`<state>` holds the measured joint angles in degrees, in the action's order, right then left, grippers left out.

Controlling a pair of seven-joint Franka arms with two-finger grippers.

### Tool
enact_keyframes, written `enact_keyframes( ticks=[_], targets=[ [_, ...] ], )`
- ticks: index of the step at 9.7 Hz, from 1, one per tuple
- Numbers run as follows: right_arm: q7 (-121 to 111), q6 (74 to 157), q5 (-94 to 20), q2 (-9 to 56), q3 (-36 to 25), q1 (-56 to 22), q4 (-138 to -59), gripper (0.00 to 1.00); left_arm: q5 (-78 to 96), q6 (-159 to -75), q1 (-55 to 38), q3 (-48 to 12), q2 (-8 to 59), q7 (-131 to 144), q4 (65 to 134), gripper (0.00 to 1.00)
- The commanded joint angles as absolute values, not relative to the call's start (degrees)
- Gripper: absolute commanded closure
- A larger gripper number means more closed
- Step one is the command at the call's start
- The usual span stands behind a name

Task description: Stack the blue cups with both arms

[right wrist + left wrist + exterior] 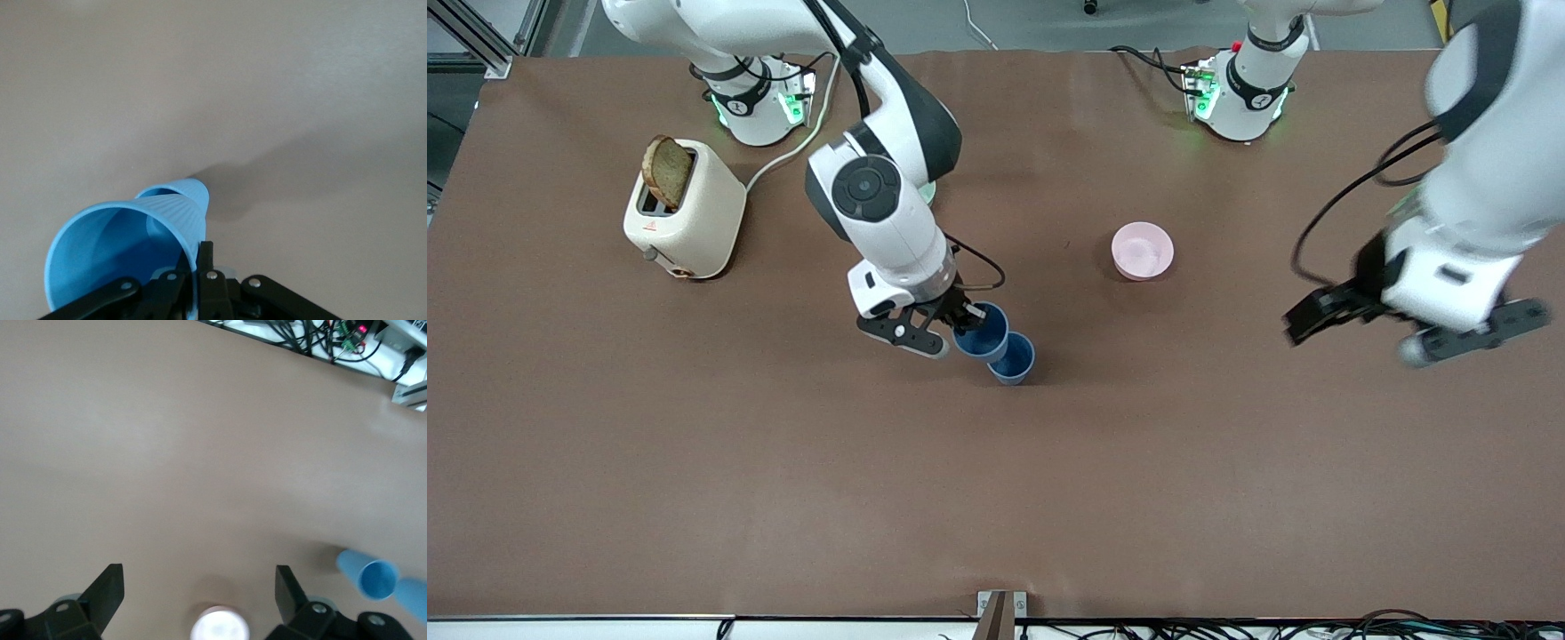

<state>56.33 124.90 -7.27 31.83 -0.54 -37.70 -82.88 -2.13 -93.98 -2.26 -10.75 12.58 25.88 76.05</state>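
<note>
Next, I let go of the blue cup held in my right gripper inside the second blue cup [1010, 356] [170, 195], which is standing upright on the table.
My right gripper [966, 316] is shut on the rim of one blue cup [980, 332] and holds it tilted. Its base is at the rim of the second blue cup [1014, 359], which stands upright on the table's middle. I cannot tell whether the held cup's base is inside. In the right wrist view the fingers [207, 257] pinch the held cup's [113, 253] wall, and the second cup [187, 192] shows past it. My left gripper [1305, 320] is open and empty, up in the air toward the left arm's end. In the left wrist view it [200, 572] is wide open, with both cups [375, 579] off to one side.
A pink bowl [1142, 251] sits between the cups and the left arm's base; it also shows in the left wrist view [220, 628]. A cream toaster [685, 210] with a bread slice stands near the right arm's base. A sliver of mint-green bowl [929, 192] shows under the right arm.
</note>
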Motion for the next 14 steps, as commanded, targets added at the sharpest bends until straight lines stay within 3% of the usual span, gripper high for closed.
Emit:
enact_keyframes(
  ticks=[1, 2, 5, 8, 12, 13, 14],
  targets=[
    [58.52, 127.17, -7.47, 34.01, -0.97, -38.75, -80.60, 0.98, -2.64, -90.98, -0.36, -11.16, 9.94, 20.23, 79.36, 0.00],
    [58.88, 127.09, -7.56, 34.01, -0.97, -39.02, -80.60, 0.98, -2.46, -90.53, 0.87, -10.81, 7.67, 15.69, 80.93, 0.00],
    [58.62, 127.09, -7.47, 34.97, -0.97, -39.72, -80.68, 0.98, -1.59, -91.93, -0.53, -6.43, -3.13, 8.74, 94.71, 0.00],
    [58.45, 126.74, -7.21, 34.98, -1.05, -40.25, -80.77, 0.98, -1.58, -94.47, -0.36, -5.45, -8.77, 5.54, 103.95, 0.00],
    [58.10, 126.74, -7.12, 35.51, -1.05, -40.34, -80.77, 0.96, -1.58, -93.78, -0.79, -5.97, -7.82, 5.27, 101.60, 0.00],
    [58.27, 126.83, -7.12, 36.03, -1.05, -40.34, -80.77, 0.91, -1.58, -93.78, -0.79, -5.98, -7.82, 5.10, 101.60, 0.00],
    [58.36, 126.83, -7.21, 36.12, -1.05, -40.52, -80.77, 0.73, -1.58, -93.78, -0.88, -5.98, -7.74, 5.10, 101.60, 0.00]
  ],
)
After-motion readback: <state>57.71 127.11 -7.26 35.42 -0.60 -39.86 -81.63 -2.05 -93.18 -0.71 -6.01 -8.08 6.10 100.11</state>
